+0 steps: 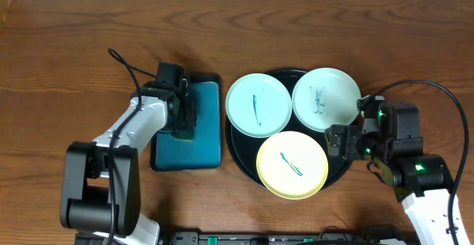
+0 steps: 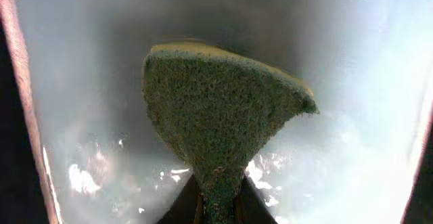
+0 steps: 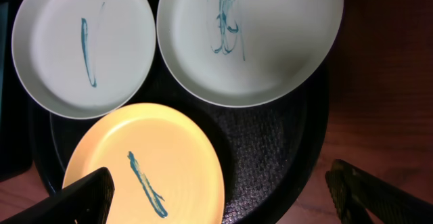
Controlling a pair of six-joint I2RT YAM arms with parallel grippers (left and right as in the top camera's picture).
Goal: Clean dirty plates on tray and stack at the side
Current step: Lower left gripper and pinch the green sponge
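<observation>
My right gripper is to move next. It should go to the yellow plate's rim [image 1: 325,156] [image 3: 222,185], on the side facing the bare part of the black tray, and close there.
Three plates lie on the round black tray [image 1: 238,150]: a mint one [image 1: 258,104] at the left, a mint one [image 1: 326,98] at the back right, and a yellow one [image 1: 292,165] in front. Each carries a teal scribble. In the right wrist view the yellow plate [image 3: 145,163] lies below the two mint plates [image 3: 84,45] [image 3: 250,38]. My right gripper [image 1: 344,143] stands open at the tray's right rim; its left fingertip [image 3: 88,197] hangs over the yellow plate. My left gripper [image 2: 220,207] is shut on a green sponge [image 2: 223,109] over the teal tray.
A rectangular teal tray [image 1: 198,150] with a black rim lies left of the black tray, under my left gripper [image 1: 181,112]. Brown wood tabletop [image 1: 74,45] surrounds both trays. A black cable [image 1: 126,67] loops over the left arm.
</observation>
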